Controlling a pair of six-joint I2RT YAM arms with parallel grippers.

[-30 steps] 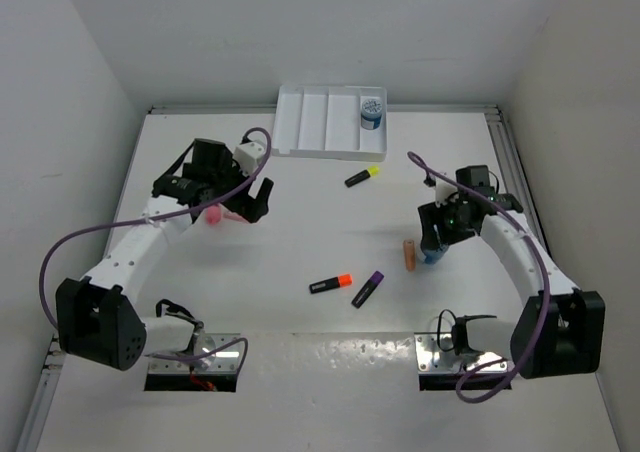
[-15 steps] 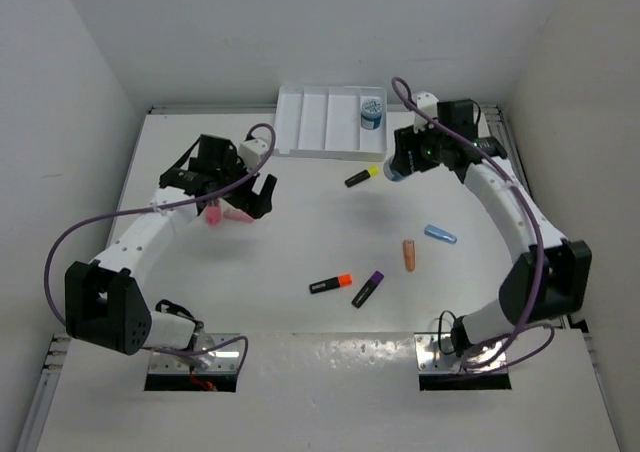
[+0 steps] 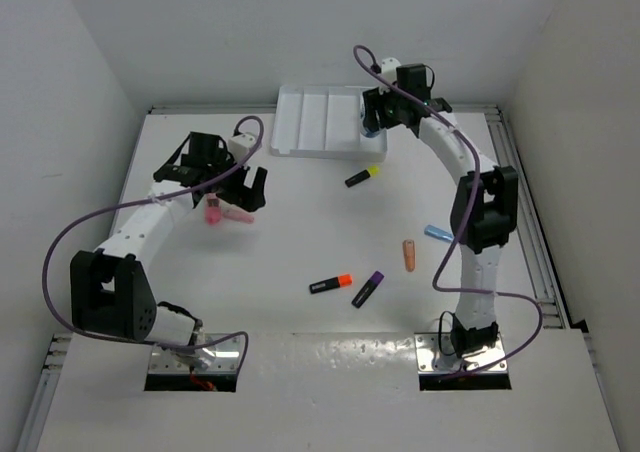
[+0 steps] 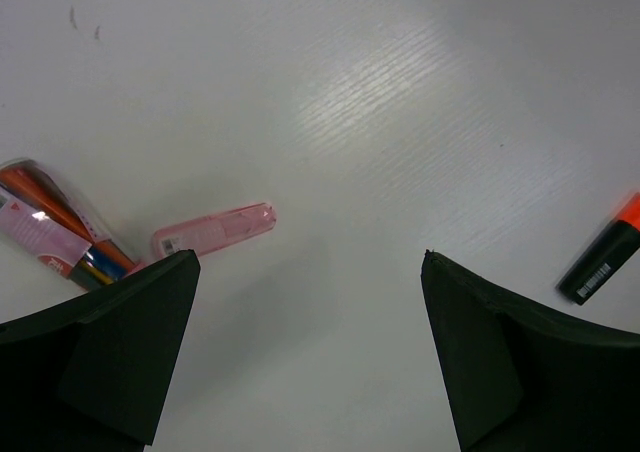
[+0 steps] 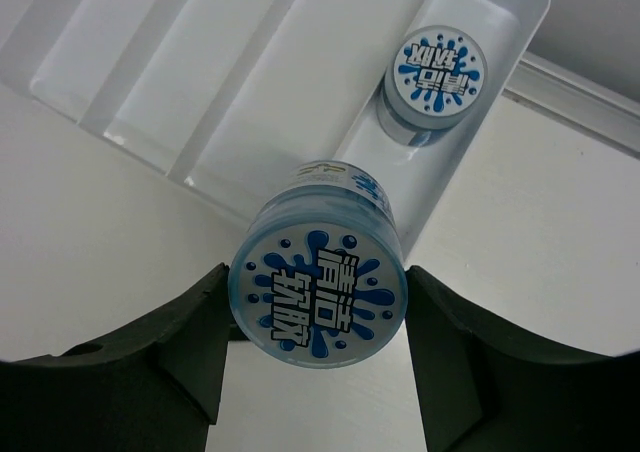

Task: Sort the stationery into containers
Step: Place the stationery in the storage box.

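Observation:
The robot's right gripper will release the blue round piece in the tray compartment's near end (image 3: 375,141) (image 5: 380,214), before the second round piece.
My right gripper (image 5: 318,317) is shut on a blue round piece (image 5: 318,292) with a splash label, held just above the near end of the white tray's (image 5: 190,82) rightmost compartment. A second blue round piece (image 5: 435,77) stands in that compartment. In the top view the right gripper (image 3: 373,122) hovers over the tray (image 3: 315,122). My left gripper (image 4: 309,272) is open and empty above the table, near a pink stick (image 4: 213,230). It also shows in the top view (image 3: 245,185), by the pink stick (image 3: 235,216).
Yellow highlighter (image 3: 362,176) lies just in front of the tray. Orange highlighter (image 3: 330,283) and purple highlighter (image 3: 368,288) lie mid-table. A peach stick (image 3: 408,255) and a light blue stick (image 3: 438,234) lie at the right. A clear pink packet of pens (image 4: 50,222) lies left of the pink stick.
My right arm swung from the table's right side up to the tray, carrying the blue round piece. The light blue stick came into view. My left gripper shifted slightly back and left.

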